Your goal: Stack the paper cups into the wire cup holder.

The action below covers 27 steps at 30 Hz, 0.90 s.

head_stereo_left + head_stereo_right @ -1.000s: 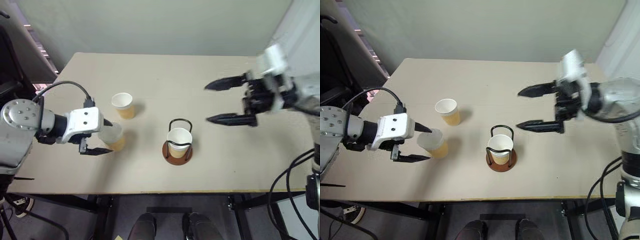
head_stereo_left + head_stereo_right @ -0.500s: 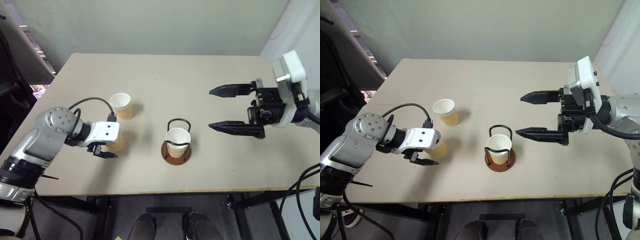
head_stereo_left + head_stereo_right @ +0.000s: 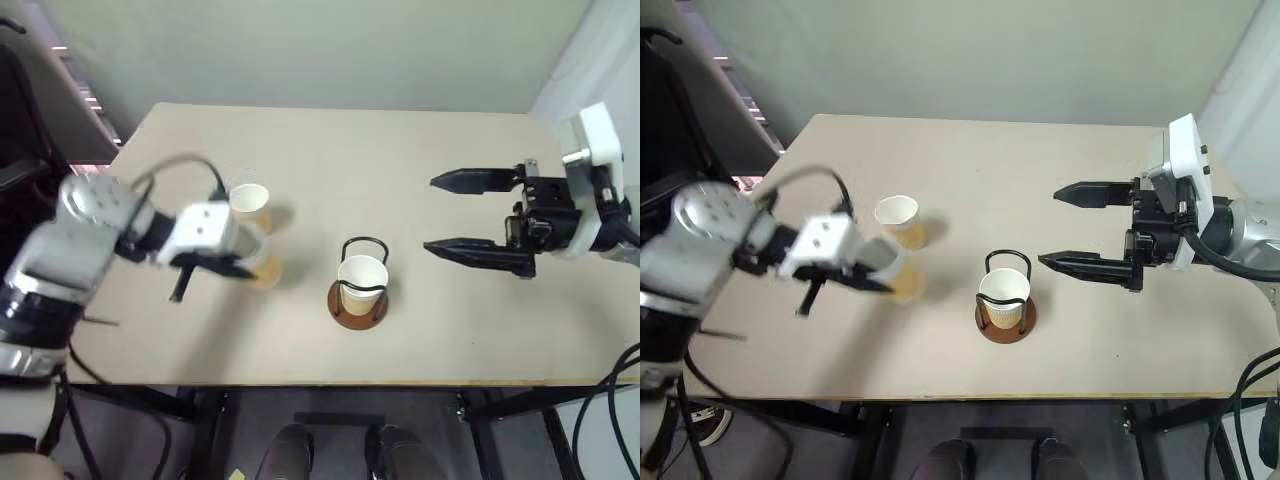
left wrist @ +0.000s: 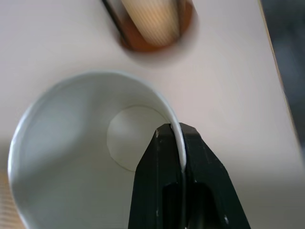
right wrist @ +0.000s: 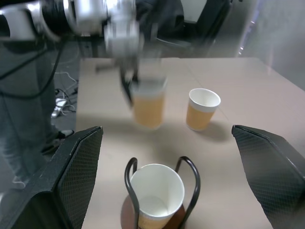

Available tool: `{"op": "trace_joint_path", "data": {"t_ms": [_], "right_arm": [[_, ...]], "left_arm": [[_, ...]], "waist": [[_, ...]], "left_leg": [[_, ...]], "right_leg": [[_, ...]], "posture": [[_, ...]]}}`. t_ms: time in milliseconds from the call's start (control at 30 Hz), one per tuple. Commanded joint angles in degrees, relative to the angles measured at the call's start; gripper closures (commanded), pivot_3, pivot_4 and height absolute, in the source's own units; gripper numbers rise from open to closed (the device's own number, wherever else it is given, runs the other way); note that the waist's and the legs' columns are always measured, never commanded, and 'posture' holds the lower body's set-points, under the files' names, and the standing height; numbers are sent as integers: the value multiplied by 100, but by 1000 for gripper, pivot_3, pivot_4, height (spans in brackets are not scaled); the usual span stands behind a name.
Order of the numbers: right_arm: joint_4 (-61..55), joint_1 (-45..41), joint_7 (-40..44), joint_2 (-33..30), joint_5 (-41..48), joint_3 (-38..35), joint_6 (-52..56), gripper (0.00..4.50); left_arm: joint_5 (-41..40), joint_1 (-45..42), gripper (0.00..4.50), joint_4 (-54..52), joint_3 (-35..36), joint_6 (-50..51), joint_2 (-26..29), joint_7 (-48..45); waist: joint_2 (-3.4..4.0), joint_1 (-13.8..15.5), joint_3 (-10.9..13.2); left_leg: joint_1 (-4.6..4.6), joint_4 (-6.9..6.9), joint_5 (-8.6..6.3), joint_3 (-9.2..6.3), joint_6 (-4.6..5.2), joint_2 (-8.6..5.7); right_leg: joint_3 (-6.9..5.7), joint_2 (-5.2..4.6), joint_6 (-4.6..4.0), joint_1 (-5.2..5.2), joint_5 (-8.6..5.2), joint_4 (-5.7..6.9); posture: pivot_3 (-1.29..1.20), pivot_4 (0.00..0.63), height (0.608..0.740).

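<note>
Next, my left gripper lets go of the tan paper cup inside the cup standing in the wire cup holder (image 3: 363,278).
My left gripper (image 3: 240,262) is shut on the rim of a tan paper cup (image 3: 260,262) and holds it just above the table, left of the wire cup holder (image 3: 358,300). In the left wrist view both black fingers (image 4: 190,157) pinch the white rim, one inside and one outside the cup (image 4: 71,157). A second paper cup (image 3: 360,280) stands inside the holder's black wire loops on the brown disc base. A third cup (image 3: 250,205) stands upright on the table behind the held one. My right gripper (image 3: 430,213) hovers open and empty to the right of the holder.
The beige table (image 3: 400,140) has open room at the back and between the holder and my right gripper. Its front edge (image 3: 350,383) runs close below the holder. Cables hang off the right side (image 3: 600,400).
My left gripper has shut on the near cup's rim, lifted it off the table and carried it rightward toward the holder. The right gripper has stayed open and nearly still.
</note>
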Motion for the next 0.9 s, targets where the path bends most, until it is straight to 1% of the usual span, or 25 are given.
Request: {"op": "trace_joint_path", "data": {"t_ms": [33, 100, 167, 267, 367, 500, 633, 733, 900], "right_arm": [[-177, 163, -48, -286, 60, -513, -99, 0], [-290, 390, -110, -395, 64, -705, -104, 0], [-416, 559, -214, -450, 103, -862, -93, 0], [-632, 728, -472, -471, 206, -1051, -18, 0], [-874, 979, -698, -556, 348, -1331, 127, 0], [-1162, 1392, -963, -691, 588, -1822, 336, 0], [-1290, 1575, -1194, -794, 825, -2064, 422, 0], [-1375, 1765, -1323, -851, 943, -2240, 476, 0], [-1419, 1892, -1487, -916, 1079, -2284, 435, 0]], "left_arm": [[-741, -1299, 4448, 727, -242, -264, -205, -242], [-1189, -2149, 4448, 1197, -638, -506, -592, -242], [-1687, -2599, 4448, 1306, -1103, -723, -866, -242], [-2028, -2899, 4448, 1419, -1891, -1074, -1188, -242], [-2045, -3029, 4448, 1553, -2825, -1614, -1331, -242], [-2013, -3106, 4448, 1683, -3702, -2247, -1428, -242], [-2131, -3159, 4448, 1695, -4215, -2622, -1417, -242], [-2262, -3169, 4448, 1557, -4456, -2754, -1408, -242], [-2126, -3144, 4448, 1451, -4789, -3004, -1403, -242]], "waist": [[2, 2, -2], [1, 11, -1], [2, 4, -1], [5, -2, 0], [13, -19, 2], [14, -23, 4], [15, 0, 4], [17, 10, 2], [17, 19, 2]], "left_leg": [[2, -1, -4, 6, 7, 0], [-2, 0, -7, 12, 12, -8], [-5, 3, -12, 17, 21, -11], [-10, 17, -22, 32, 37, -17], [-23, 65, -30, 48, 34, -11], [-33, 101, -46, 68, 12, -14], [-43, 129, -80, 86, 36, -27], [-49, 168, -118, 103, 63, -32], [-51, 194, -155, 133, 99, -47]], "right_leg": [[2, -8, 2, 2, 1, -5], [4, -17, 15, 8, -4, -7], [10, -24, 36, 8, -4, -12], [21, -28, 68, 11, -13, -10], [41, -13, 99, 12, -27, -5], [73, 0, 139, 14, -42, -7], [121, 0, 181, 14, -60, -13], [136, -5, 206, 15, -75, -10], [149, -26, 228, 16, -89, -10]], "posture": [[0, 150, 740], [0, 150, 740], [0, 150, 740], [0, 150, 740], [0, 150, 740], [0, 150, 740], [0, 150, 740], [0, 150, 740], [0, 150, 740]]}}
